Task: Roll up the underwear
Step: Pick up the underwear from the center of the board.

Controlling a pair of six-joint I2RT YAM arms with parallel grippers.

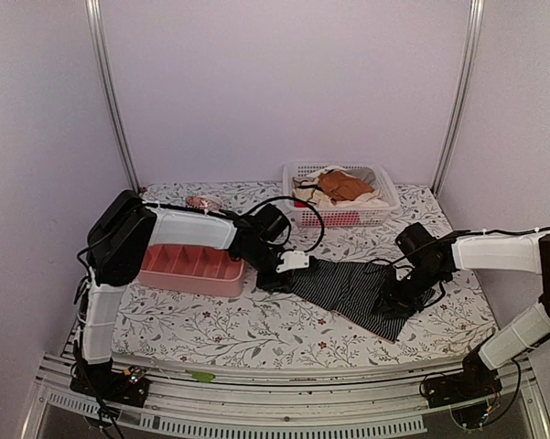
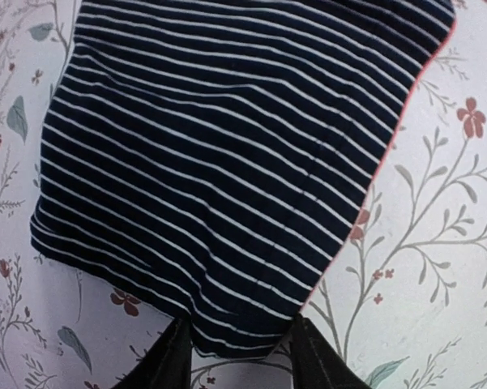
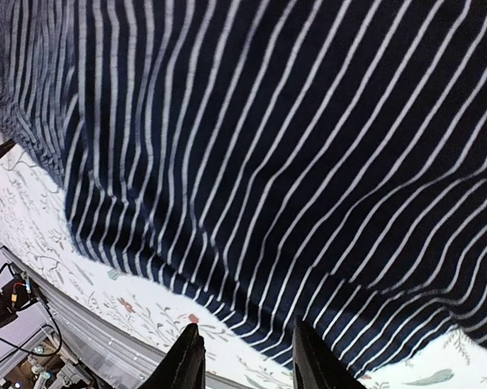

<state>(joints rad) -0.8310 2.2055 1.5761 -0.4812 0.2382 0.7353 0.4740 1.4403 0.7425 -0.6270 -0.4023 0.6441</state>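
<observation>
The underwear lies at a slant with a rumpled near edge, so next I pinch its end corner (image 2: 240, 340) with my left gripper and lift it with my right gripper to spread it out.
The underwear (image 1: 352, 288), dark navy with thin white stripes, lies spread flat on the floral tablecloth at centre right. In the left wrist view it (image 2: 227, 162) fills the upper frame, with a thin red hem along its right edge. My left gripper (image 2: 241, 363) is open at its left end, and a corner of the fabric lies between the fingers (image 2: 166, 366). It shows in the top view (image 1: 275, 279) too. My right gripper (image 3: 247, 365) is open over the garment's near right edge (image 3: 267, 186), fingers (image 3: 188, 361) apart; it shows in the top view (image 1: 395, 300) as well.
A white basket (image 1: 382, 212) with orange-brown and cream garments stands at the back right. A pink divider tray (image 1: 190, 267) sits under the left arm. A small pinkish roll (image 1: 201, 202) lies at the back left. The table's metal front edge (image 3: 81, 332) is close to the right gripper.
</observation>
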